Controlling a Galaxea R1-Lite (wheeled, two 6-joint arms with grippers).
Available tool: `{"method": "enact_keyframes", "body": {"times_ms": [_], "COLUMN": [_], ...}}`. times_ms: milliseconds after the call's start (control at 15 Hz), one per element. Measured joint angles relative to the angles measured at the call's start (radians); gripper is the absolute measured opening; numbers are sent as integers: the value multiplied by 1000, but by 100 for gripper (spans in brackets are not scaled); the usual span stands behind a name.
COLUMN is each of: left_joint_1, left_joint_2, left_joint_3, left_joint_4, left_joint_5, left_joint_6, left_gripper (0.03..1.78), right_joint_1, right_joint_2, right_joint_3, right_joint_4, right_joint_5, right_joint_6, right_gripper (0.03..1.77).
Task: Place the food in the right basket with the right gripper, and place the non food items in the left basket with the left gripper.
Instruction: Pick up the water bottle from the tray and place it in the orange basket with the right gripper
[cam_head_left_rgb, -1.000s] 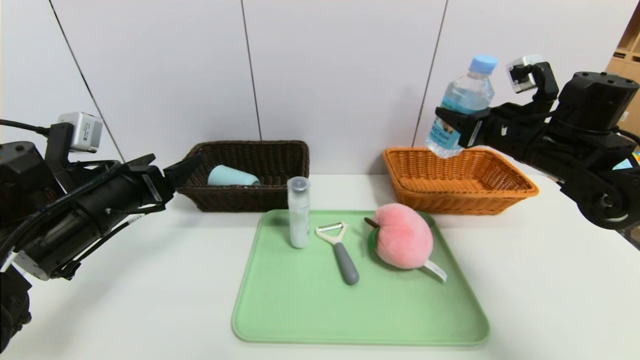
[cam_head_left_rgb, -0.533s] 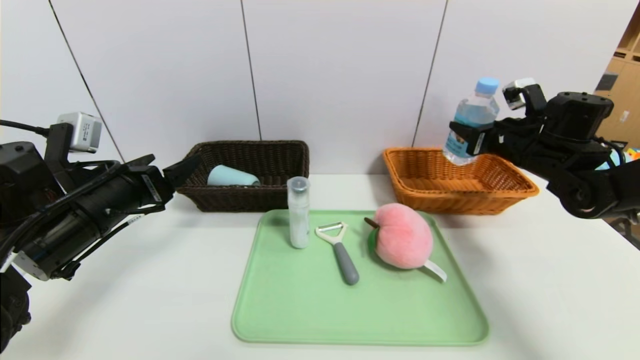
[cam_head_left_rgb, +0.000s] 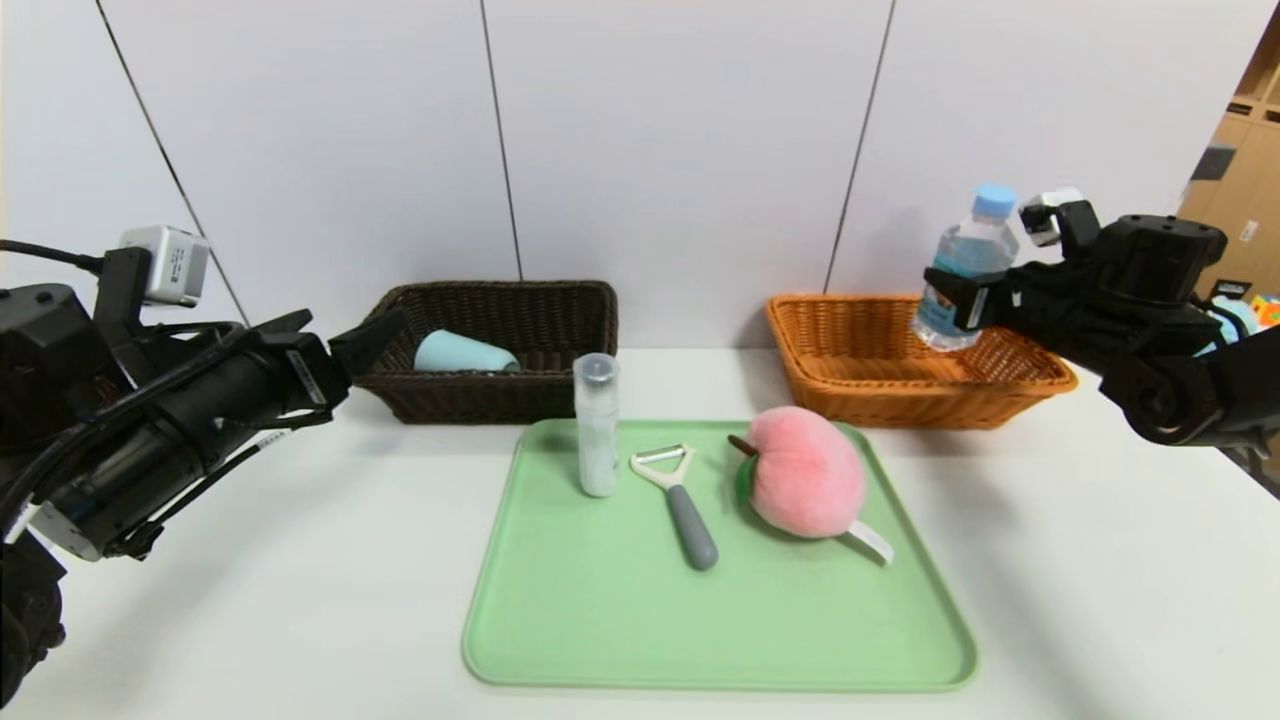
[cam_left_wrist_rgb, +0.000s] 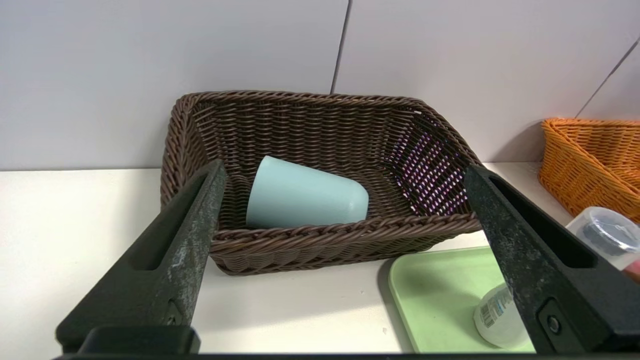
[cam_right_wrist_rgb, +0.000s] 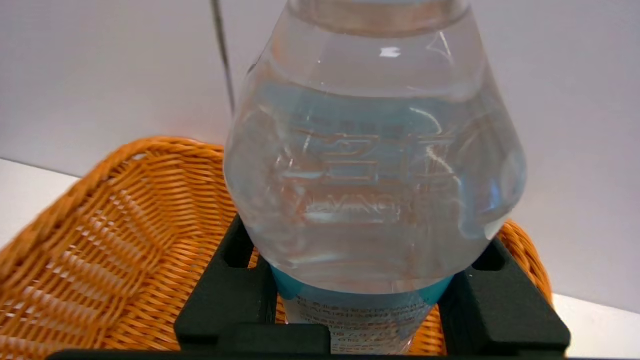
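Next, my right gripper puts the water bottle, now held upright inside the orange basket, down in the orange basket, so that it leans on the basket's back side (cam_head_left_rgb: 941, 332) (cam_right_wrist_rgb: 384, 300).
My right gripper (cam_head_left_rgb: 962, 303) is shut on the water bottle (cam_head_left_rgb: 968, 266) with the light-blue cap, holding it upright with its base down inside the orange basket (cam_head_left_rgb: 1010, 385). The wrist view shows the bottle (cam_right_wrist_rgb: 375, 175) clamped between both black fingers over the orange weave (cam_right_wrist_rgb: 100, 240). My left gripper (cam_head_left_rgb: 345, 340) hangs open, holding nothing, just left of the dark brown basket (cam_head_left_rgb: 560, 300), where the blue-grey cup (cam_head_left_rgb: 462, 353) lies on its side. The pink plush peach (cam_head_left_rgb: 805, 472), the peeler (cam_head_left_rgb: 675, 500) and the slim clear bottle (cam_head_left_rgb: 597, 424) stand on the green tray (cam_head_left_rgb: 600, 620).
Both baskets sit against the white wall panels at the back of the white table. The tray (cam_left_wrist_rgb: 440, 285) fills the table's middle front. Shelving shows at the far right edge (cam_head_left_rgb: 1250, 150).
My right gripper has carried the water bottle to the right and down, from above the orange basket's back rim into the basket. The left arm has stayed still.
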Motion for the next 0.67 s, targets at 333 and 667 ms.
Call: {"method": "enact_keyframes", "body": {"times_ms": [333, 667], "left_joint_1": [0, 0], "left_joint_2": [0, 0], "left_joint_3": [0, -2], "left_joint_4": [0, -1], "left_joint_5": [0, 0], "left_joint_6": [-4, -3], "left_gripper": [169, 169], "right_joint_1": [-29, -32], "right_joint_2": [18, 14], "right_joint_3": [27, 33], "right_joint_4": [-4, -4], "right_joint_5": [-1, 0], "right_joint_6": [-19, -14], "right_gripper": [84, 84]}}
